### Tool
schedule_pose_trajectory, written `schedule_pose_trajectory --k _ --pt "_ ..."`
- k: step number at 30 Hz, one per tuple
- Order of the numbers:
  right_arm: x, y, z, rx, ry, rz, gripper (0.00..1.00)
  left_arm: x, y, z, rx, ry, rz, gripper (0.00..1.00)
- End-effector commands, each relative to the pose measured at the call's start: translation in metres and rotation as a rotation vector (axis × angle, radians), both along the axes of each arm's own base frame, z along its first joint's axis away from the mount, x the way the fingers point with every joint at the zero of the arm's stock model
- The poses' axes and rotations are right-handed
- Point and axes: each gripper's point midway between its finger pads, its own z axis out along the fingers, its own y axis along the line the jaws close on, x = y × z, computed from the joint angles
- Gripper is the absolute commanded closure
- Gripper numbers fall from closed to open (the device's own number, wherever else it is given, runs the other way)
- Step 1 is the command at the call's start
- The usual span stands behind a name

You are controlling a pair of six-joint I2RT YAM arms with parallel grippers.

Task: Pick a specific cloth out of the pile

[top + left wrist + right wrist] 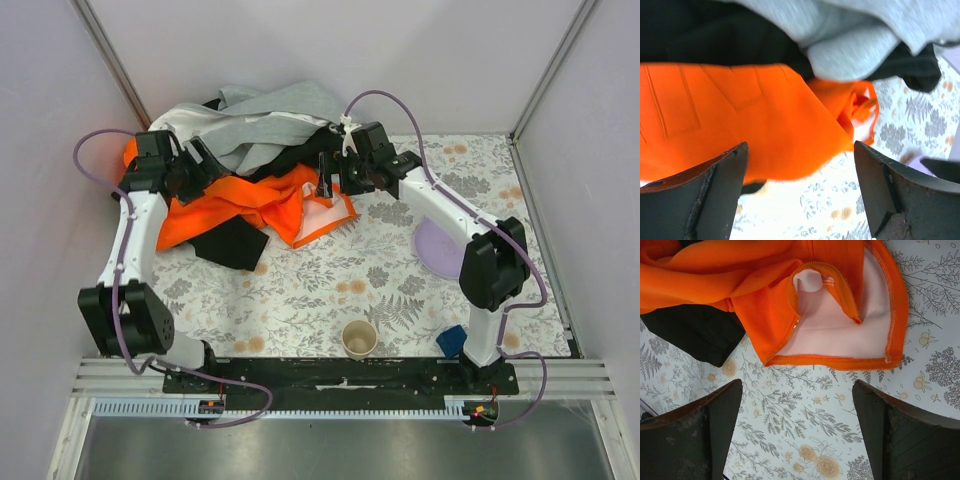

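Observation:
The orange garment's middle fold (241, 203) (795, 142), between the grey garment and the black garment's front corner, will be gripped by my left gripper.
The pile (250, 150) is a heap of grey, black, white and orange garments at the back left of the table. The yellow-green cloth is hidden or out of view. My left gripper (205, 160) hovers over the pile's left side, open, with nothing between its fingers. In the left wrist view it (800, 150) hangs above the orange garment (730, 115), with the grey garment (855, 45) beyond. My right gripper (330, 178) is open above the orange garment's right edge. In the right wrist view it (797, 385) is over bare tablecloth, just short of the orange garment (830, 305) and its pale lining.
A purple plate (440, 248) lies on the floral tablecloth (300, 290) at the right, under the right arm. A paper cup (359, 338) stands near the front edge, and a small blue object (452, 340) sits by the right arm's base. White walls enclose the table.

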Motion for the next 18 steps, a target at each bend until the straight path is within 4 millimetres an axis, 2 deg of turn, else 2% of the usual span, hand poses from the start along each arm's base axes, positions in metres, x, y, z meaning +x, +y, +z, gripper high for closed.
schedule_pose_trajectory --k 1,7,11,14,18 --pt "0.009 0.005 0.011 0.019 -0.025 -0.002 0.02 -0.039 -0.011 0.021 0.046 -0.059 -0.014 0.07" --pt "0.012 0.009 0.005 0.016 -0.015 0.006 0.02 -0.085 -0.011 -0.012 0.106 0.04 0.003 0.06" --pt "0.012 0.01 0.0 0.013 -0.006 0.011 0.02 -0.101 -0.008 -0.032 0.14 0.082 0.001 0.06" --pt "0.012 0.01 -0.004 0.009 0.0 0.014 0.02 -0.104 0.0 -0.051 0.166 0.152 0.034 0.06" --pt "0.011 0.009 -0.005 0.002 -0.001 0.017 0.02 -0.089 0.012 -0.069 0.209 0.22 0.077 0.07"
